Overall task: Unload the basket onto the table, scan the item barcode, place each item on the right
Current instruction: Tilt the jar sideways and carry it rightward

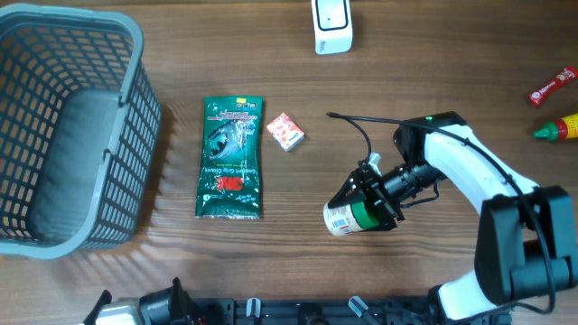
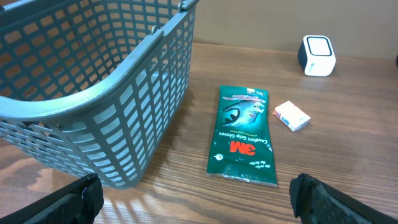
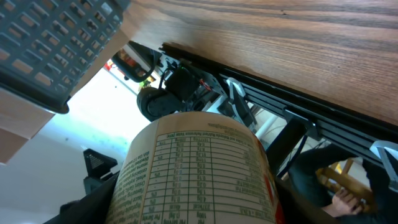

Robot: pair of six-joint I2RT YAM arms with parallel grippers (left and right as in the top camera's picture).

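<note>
The can will go down on the wood [image 1: 568,156] from my right gripper, close beside the green-capped sauce bottle, on the bottle's near side.
My right gripper [image 1: 372,200] is shut on a cylindrical can [image 1: 349,218] with a green and white label, held on its side low over the table. A barcode shows on the can's white end, facing up in the overhead view. In the right wrist view the can [image 3: 198,171] fills the space between the jaws, its nutrition table facing the camera. The white scanner [image 1: 332,25] stands at the table's far edge, well away from the can, and is also in the left wrist view as a white scanner [image 2: 318,56]. My left gripper [image 2: 196,200] is open over bare wood at the near edge.
A grey basket [image 1: 135,135] fills the left side. A green 3M glove packet [image 1: 230,158] and a small red and white box [image 1: 285,132] lie mid-table. A red and white item and a yellow bottle lie at the right edge.
</note>
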